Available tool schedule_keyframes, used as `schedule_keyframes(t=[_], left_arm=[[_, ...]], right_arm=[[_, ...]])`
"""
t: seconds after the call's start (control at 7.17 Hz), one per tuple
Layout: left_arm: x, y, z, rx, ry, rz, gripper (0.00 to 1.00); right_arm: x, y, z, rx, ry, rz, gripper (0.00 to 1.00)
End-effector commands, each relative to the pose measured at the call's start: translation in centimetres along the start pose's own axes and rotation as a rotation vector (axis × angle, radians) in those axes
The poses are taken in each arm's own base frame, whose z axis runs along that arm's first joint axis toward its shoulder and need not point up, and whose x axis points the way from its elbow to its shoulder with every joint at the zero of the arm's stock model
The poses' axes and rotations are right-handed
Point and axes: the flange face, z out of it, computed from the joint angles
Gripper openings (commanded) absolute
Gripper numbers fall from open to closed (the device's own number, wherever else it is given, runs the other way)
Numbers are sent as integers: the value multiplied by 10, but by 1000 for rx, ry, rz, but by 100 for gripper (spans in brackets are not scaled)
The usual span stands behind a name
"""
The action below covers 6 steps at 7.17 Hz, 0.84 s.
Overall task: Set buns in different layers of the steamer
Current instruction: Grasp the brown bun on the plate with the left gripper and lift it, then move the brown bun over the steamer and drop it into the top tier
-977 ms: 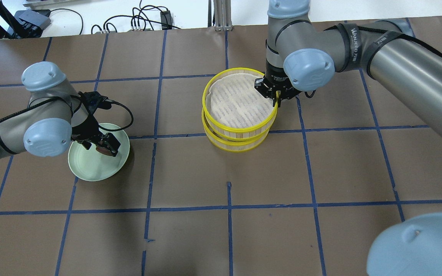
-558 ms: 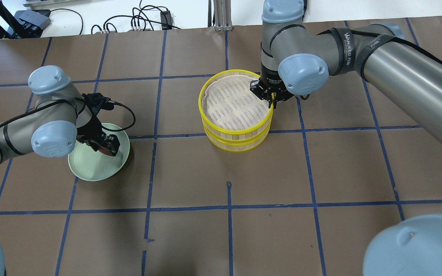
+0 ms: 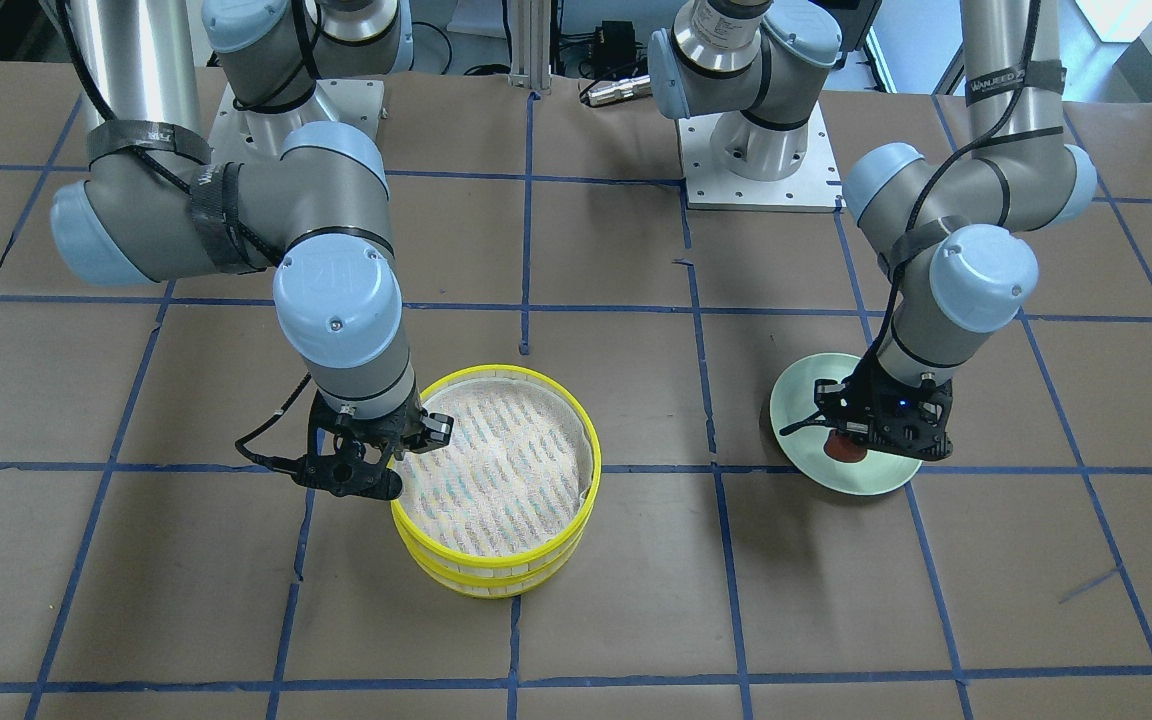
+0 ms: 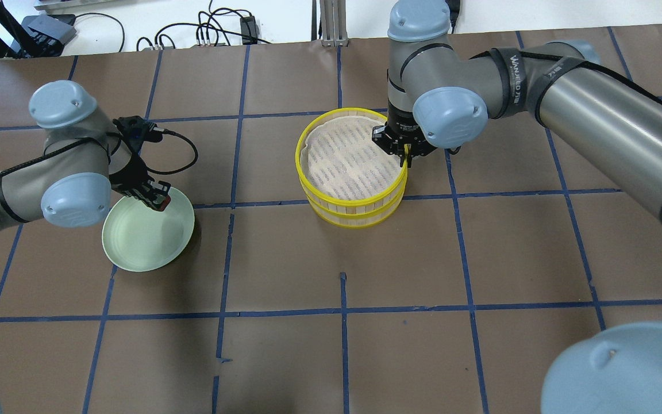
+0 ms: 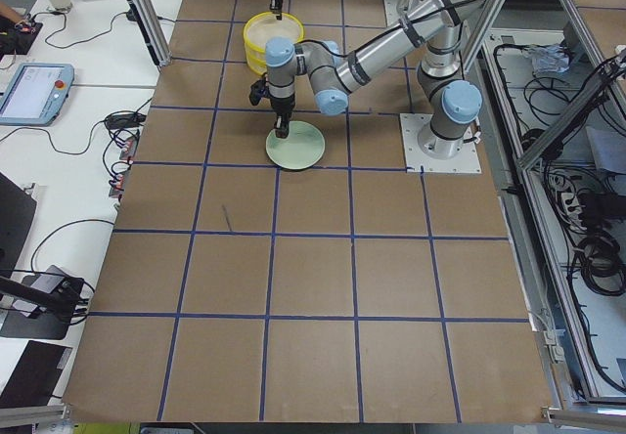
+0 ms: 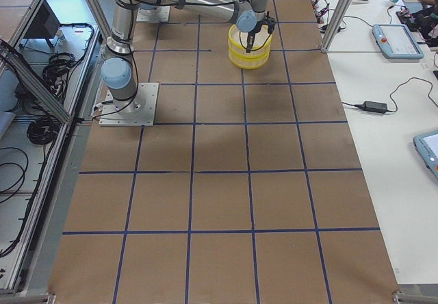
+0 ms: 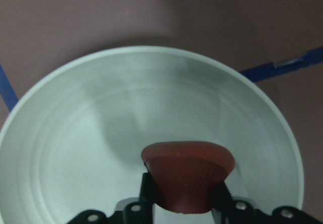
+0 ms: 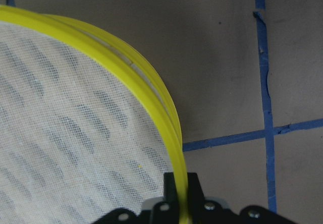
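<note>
The robot's left gripper will release the reddish-brown bun on the top tray's white liner (image 3: 507, 536), by the rim that faces away from the arm bases.
The steamer is two yellow-rimmed trays stacked at mid-table. The top tray (image 4: 348, 164) sits almost square on the lower tray (image 4: 360, 220). My right gripper (image 4: 406, 156) is shut on the top tray's yellow rim (image 8: 126, 65) at its right side; it also shows in the front view (image 3: 388, 478). My left gripper (image 4: 157, 200) is shut on the dark reddish-brown bun (image 4: 162, 203) and holds it above the pale green plate (image 4: 141, 238). The left wrist view shows the bun (image 7: 187, 176) over the plate (image 7: 101, 133). The white bun is out of view.
The table is brown paper with a blue tape grid. A black cable (image 4: 184, 158) loops from my left wrist beside the plate. Cables and boxes lie beyond the table's far edge (image 4: 216, 31).
The top tray, raised and offset to the far right before, has come down and left onto the lower tray. My left gripper has lifted the bun off the plate and moved toward its far edge.
</note>
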Motion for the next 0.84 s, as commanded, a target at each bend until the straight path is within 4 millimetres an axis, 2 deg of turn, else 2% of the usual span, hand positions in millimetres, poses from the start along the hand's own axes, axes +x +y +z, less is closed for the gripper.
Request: schedule_keyframes(t=[0.0,0.14,0.28,0.42,0.56,0.7], left_arm=[[32,-11,-89,76,-15,13,1],[68,-23,-116,121,28,6,1],[106,-34,-133,156,45,-47,1],[138,-41,-142,182,94,-87,1],[152,-43,-146,196,167,-131,1],[159,-46,-144,198,217,-155,1]], right_arm=[[1,-1,1,3,5,-2,11],[1,-2,-1,17,0,3,14],[1,-2,-1,17,0,5,14],[1,-2,-1,17,0,6,20],[1,-2,0,17,3,5,35],[1,-2,1,15,4,6,45]])
